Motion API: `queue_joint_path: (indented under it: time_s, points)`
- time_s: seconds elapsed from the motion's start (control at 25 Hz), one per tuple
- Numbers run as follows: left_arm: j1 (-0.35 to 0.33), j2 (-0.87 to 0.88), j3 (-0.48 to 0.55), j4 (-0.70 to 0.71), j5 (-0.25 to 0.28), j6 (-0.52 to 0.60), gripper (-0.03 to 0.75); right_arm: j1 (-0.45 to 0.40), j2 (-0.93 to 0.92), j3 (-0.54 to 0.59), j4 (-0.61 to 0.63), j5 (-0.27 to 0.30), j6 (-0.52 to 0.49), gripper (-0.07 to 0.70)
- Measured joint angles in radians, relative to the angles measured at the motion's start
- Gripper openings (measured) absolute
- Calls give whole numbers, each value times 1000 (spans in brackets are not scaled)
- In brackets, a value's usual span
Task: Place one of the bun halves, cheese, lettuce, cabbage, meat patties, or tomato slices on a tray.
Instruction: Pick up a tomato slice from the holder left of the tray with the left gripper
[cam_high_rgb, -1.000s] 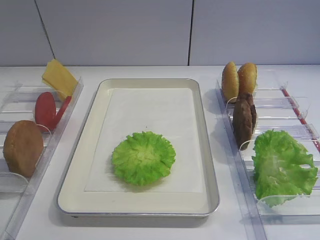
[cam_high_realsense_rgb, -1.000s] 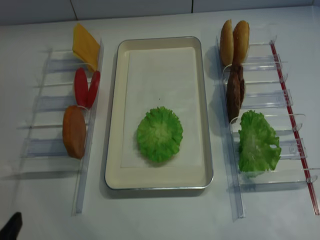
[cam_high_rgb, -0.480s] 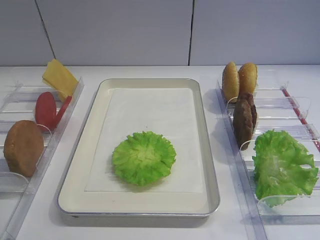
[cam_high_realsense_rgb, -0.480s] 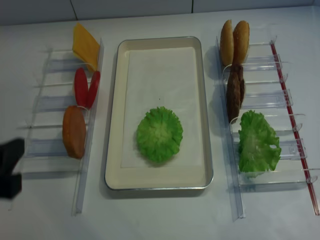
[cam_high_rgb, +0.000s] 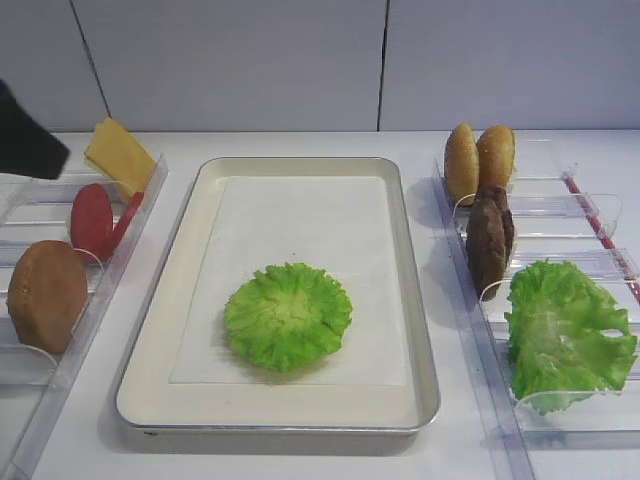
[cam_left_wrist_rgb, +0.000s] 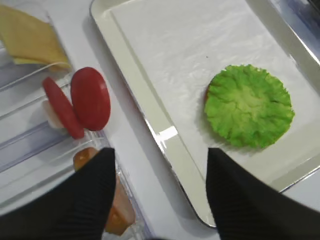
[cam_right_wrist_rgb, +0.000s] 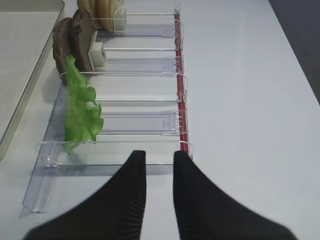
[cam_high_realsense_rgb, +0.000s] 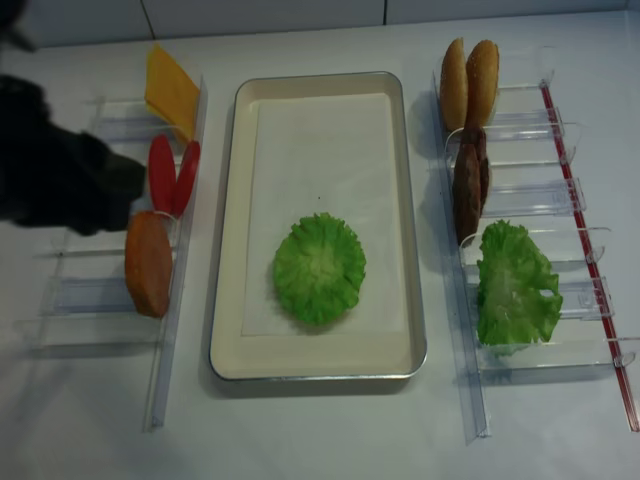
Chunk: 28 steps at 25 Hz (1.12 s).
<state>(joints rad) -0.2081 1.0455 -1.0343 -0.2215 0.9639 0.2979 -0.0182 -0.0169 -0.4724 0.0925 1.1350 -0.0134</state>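
Observation:
The robot's left gripper will next go to the tomato slice nearer the silver tray and close on its end (cam_high_realsense_rgb: 190, 157) (cam_left_wrist_rgb: 88, 80) toward the cheese.
The silver tray (cam_high_rgb: 190, 250) with its paper liner lies mid-table and holds one round green leaf (cam_high_rgb: 288, 315) (cam_left_wrist_rgb: 248, 106). In the left rack stand the cheese (cam_high_realsense_rgb: 172, 92), two tomato slices (cam_high_realsense_rgb: 172, 175) (cam_left_wrist_rgb: 90, 98) and a bun half (cam_high_realsense_rgb: 148, 263). The right rack holds two bun halves (cam_high_realsense_rgb: 468, 82), the meat patties (cam_high_realsense_rgb: 468, 185) and a lettuce leaf (cam_high_realsense_rgb: 515, 285) (cam_right_wrist_rgb: 80, 110). My left gripper (cam_left_wrist_rgb: 159, 150) hangs open and empty above the left rack, its arm a dark blur (cam_high_realsense_rgb: 55, 180) beside the tomato slices. My right gripper (cam_right_wrist_rgb: 159, 154) hovers before the right rack, jaws narrowly apart, empty.
Clear plastic racks flank the tray, one on the left (cam_high_realsense_rgb: 100, 205) and one on the right (cam_high_realsense_rgb: 545, 210). A red strip (cam_right_wrist_rgb: 179, 75) runs along the right rack's outer side. White table surrounds them and a grey wall closes the back.
The left arm has come in from the lower left corner and travelled up along the left rack to the level of the tomato slices. The food has not moved.

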Motion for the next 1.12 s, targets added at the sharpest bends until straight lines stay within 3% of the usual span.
queue_joint_path:
  time_s: [0.08,0.16,0.24,0.36,0.44,0.6,0.72,1.12]
  points:
    - [-95,83,-34,99,-14,-102,414,0,0,0,0,0,0,150]
    - [-189,164,-75,249,-8,-287,414,0,0,0,0,0,0,148]
    - [-251,249,-117,403,13,-456,412,0,0,0,0,0,0,148]
    - [-305,355,-183,494,21,-580,412,0,0,0,0,0,0,146]
    - [-318,416,-226,506,32,-633,412,0,0,0,0,0,0,145]
    - [-319,537,-297,586,123,-741,412,0,0,0,0,0,0,144]
    - [-319,611,-326,660,159,-773,414,0,0,0,0,0,0,144]
    - [-319,710,-364,765,124,-844,507,0,0,0,0,0,0,144]
